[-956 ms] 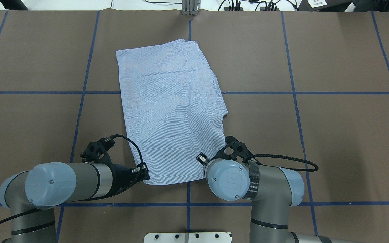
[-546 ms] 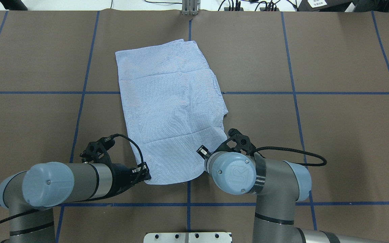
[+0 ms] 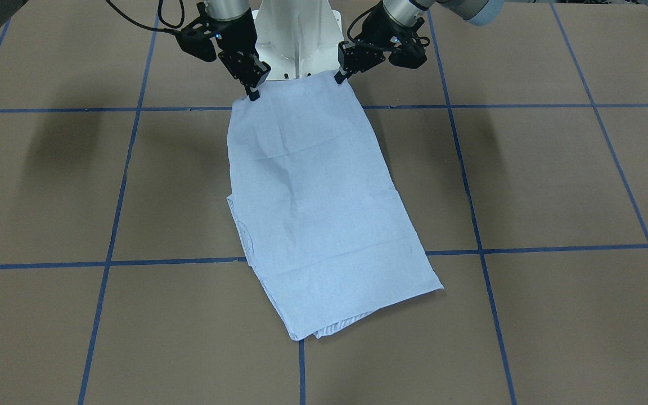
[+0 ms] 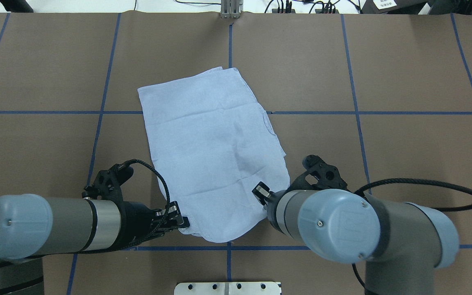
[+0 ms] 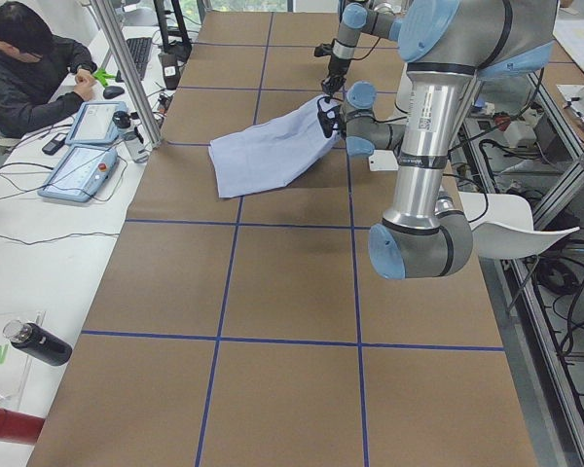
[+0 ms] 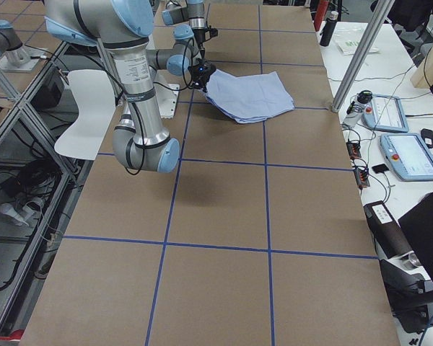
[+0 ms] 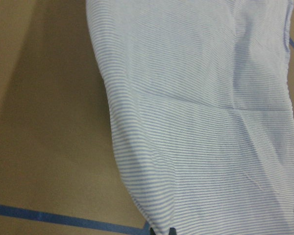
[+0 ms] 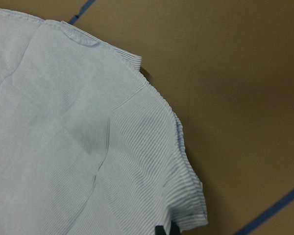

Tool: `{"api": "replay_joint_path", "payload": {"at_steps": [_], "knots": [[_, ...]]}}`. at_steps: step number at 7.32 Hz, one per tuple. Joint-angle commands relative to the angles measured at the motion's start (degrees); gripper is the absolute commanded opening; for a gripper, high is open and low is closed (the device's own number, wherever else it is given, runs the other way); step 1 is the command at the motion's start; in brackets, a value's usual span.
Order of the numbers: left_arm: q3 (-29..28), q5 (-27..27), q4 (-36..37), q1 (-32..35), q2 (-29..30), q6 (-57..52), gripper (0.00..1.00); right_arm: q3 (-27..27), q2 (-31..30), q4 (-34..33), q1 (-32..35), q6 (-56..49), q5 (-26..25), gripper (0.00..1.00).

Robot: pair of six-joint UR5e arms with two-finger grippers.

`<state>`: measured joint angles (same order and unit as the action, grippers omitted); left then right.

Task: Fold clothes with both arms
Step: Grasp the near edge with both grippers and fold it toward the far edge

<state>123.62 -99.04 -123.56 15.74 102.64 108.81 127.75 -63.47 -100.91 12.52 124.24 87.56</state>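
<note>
I need to let go of the shirt's near corner, now lifted off the table, with my left gripper on the shirt's far part (image 3: 394,239), next to the crosswise blue tape line.
The light blue striped shirt (image 4: 215,155) lies folded into a long panel on the brown table, with its near edge lifted off the surface. My left gripper (image 4: 180,224) is shut on the near left corner; it also shows in the front view (image 3: 338,77). My right gripper (image 3: 253,94) is shut on the near right corner; in the overhead view its fingertips show. The shirt's far end (image 3: 358,304) rests on the table. The left wrist view shows the striped cloth (image 7: 201,122) hanging from the fingertips, and so does the right wrist view (image 8: 78,147).
Blue tape lines (image 4: 355,112) divide the brown table. The white pedestal base (image 3: 296,34) stands between the arms. A metal post (image 4: 230,8) and cables sit at the far edge. An operator (image 5: 24,68) sits at a side desk with pendants.
Both arms have risen and pulled back toward the robot's base with the shirt's near edge. The far edge has slid toward the robot. Both grips stay shut.
</note>
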Motion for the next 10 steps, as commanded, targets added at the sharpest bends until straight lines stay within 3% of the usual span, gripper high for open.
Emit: {"api": "replay_joint_path", "payload": {"at_steps": [1, 3, 6, 7, 10], "knots": [[9.2, -3.6, 7.9, 0.0, 0.4, 0.1, 0.00, 9.1, -0.7, -7.6, -4.2, 2.6, -0.3, 0.00], [8.7, -4.9, 12.9, 1.0, 1.5, -0.6, 0.00, 6.8, 0.3, -8.1, -2.7, 1.5, -0.5, 0.00], [-3.1, -4.7, 23.1, 10.6, 12.0, -9.1, 0.00, -7.6, 9.8, -5.4, 5.8, -6.4, -0.5, 0.00], [-5.4, -4.7, 24.2, 14.3, 12.6, -13.1, 0.00, -12.8, 10.9, 0.1, 8.5, -7.9, -0.5, 0.00], [-12.0, -4.3, 24.2, 20.7, 13.0, -22.4, 0.00, -22.7, 15.7, 3.7, 13.3, -12.2, -0.5, 0.00]]}}
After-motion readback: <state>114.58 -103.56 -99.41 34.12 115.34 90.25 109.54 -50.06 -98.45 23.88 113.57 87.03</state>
